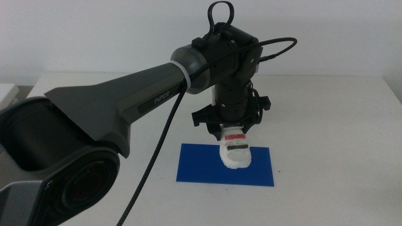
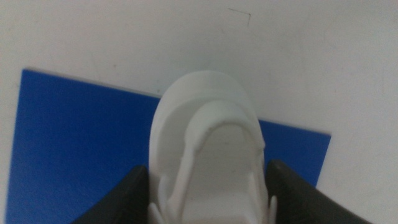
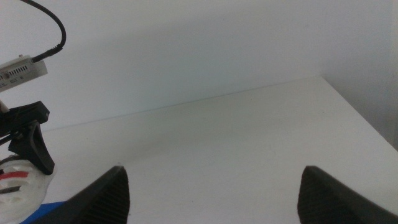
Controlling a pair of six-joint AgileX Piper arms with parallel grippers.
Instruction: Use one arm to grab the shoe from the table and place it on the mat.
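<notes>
The white shoe will go down lengthwise on the middle of the blue mat (image 1: 223, 162) (image 2: 164, 185) from my left gripper.
The left arm (image 1: 125, 100) reaches in from the left over the table (image 1: 326, 113). Its gripper (image 1: 233, 133) points down and is shut on the heel end of the white shoe (image 1: 235, 152), which has a red strap and a black strap showing. The shoe's toe points toward the camera and lies over the middle of the blue mat (image 1: 201, 164), at or just above its surface. In the left wrist view the gripper (image 2: 208, 167) has a dark jaw on each side of the shoe (image 2: 208, 118), above the mat (image 2: 81, 137). The right gripper (image 3: 211, 193) is open and empty, away to the right.
The right wrist view shows the shoe (image 3: 18, 186), the left gripper's black frame (image 3: 31, 137) and a corner of the mat (image 3: 56, 214) at its side. A pale object (image 1: 6, 93) lies at the table's far left edge. The table's right edge (image 3: 360, 118) is near.
</notes>
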